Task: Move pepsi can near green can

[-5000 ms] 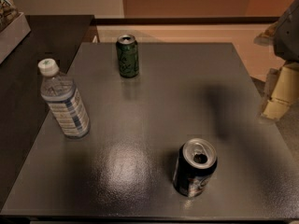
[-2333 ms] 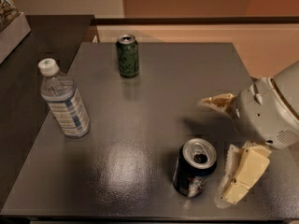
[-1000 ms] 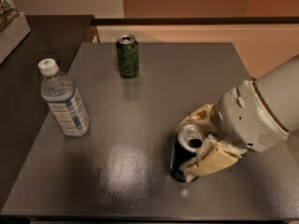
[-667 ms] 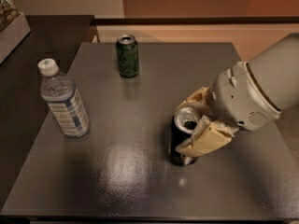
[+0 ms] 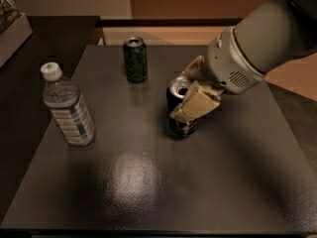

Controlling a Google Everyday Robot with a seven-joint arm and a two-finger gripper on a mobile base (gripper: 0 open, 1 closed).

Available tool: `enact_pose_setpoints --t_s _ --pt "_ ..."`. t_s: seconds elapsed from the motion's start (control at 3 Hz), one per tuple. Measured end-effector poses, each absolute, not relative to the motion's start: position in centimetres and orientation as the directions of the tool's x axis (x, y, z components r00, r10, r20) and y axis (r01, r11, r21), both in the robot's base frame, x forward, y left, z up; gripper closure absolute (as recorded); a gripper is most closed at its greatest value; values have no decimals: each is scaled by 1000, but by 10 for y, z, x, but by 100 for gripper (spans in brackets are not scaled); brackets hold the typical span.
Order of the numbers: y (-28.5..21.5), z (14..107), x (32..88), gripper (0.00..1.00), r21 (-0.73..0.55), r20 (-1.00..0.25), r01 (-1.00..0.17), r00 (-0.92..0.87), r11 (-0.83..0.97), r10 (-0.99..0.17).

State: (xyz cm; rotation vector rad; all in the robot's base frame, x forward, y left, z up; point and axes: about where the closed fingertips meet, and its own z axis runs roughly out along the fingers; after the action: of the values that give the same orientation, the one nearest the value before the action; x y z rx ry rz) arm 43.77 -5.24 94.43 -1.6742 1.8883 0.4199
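My gripper should release the pepsi can on the dark table (image 5: 153, 94) next to the front edge of the green can.
The pepsi can (image 5: 175, 104) is dark with a silver top and stands near the middle of the dark table (image 5: 148, 182). My gripper (image 5: 190, 92) is shut on it, with one tan finger (image 5: 195, 103) across its front and the other (image 5: 194, 66) behind it. The can's lower part shows below the front finger. The green can (image 5: 135, 59) stands upright at the back of the table, up and to the left of the pepsi can, about a can's width of table between them.
A clear plastic water bottle (image 5: 67, 107) with a white cap stands on the left of the table. A box edge (image 5: 12, 26) shows at the far left on a darker counter. My grey arm (image 5: 262, 38) reaches in from the upper right.
My gripper closed around the pepsi can at the table's front right and has carried it back and to the left, toward the green can.
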Motion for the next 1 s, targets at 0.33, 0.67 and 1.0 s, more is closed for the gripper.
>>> enact_pose_setpoints --t_s 0.33,0.67,1.0 --pt "-36 950 478 100 -140 -607 -959 -115 248 -787" --pt "-20 952 514 100 -135 -612 -926 -201 352 -765" --pt "-3 948 545 100 -116 -611 -902 -265 416 -746"
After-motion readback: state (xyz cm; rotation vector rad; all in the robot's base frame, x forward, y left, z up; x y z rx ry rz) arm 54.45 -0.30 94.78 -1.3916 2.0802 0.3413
